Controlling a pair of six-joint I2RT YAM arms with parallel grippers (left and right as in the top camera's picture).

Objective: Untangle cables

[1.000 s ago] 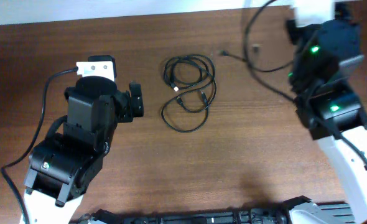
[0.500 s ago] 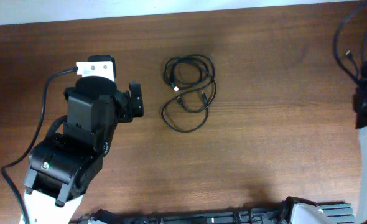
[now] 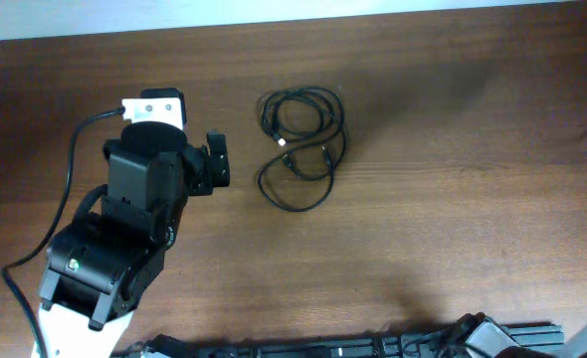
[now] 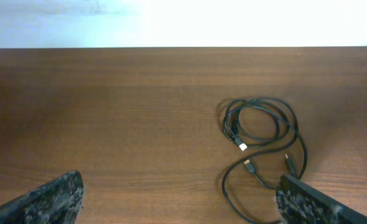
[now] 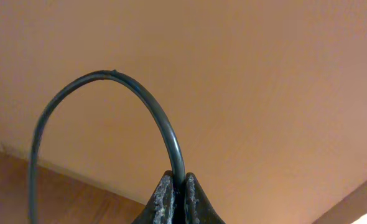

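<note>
I should use my right gripper to let go of the black cable on the bare table side, across the tangle from my left gripper.
A tangle of thin black cables (image 3: 325, 156) lies in loops on the brown table, right of my left gripper (image 3: 217, 161). The left gripper is open and empty, a short way from the loops. In the left wrist view the cables (image 4: 242, 146) lie ahead to the right, the nearest loop by the right finger, between the wide-open jaws (image 4: 180, 205). My right gripper (image 5: 183, 186) is out of the overhead view. In the right wrist view it is shut on a black cable (image 5: 165, 127) that arcs up and left in front of a plain wall.
The table's far edge (image 3: 274, 25) meets a white wall. A black strip of equipment (image 3: 323, 348) runs along the near edge. The left arm's own thick black wire (image 3: 70, 164) curves beside its body.
The right arm has swung off the right side and left the overhead view, taking one black cable with it. The left arm and the looped cables have not moved.
</note>
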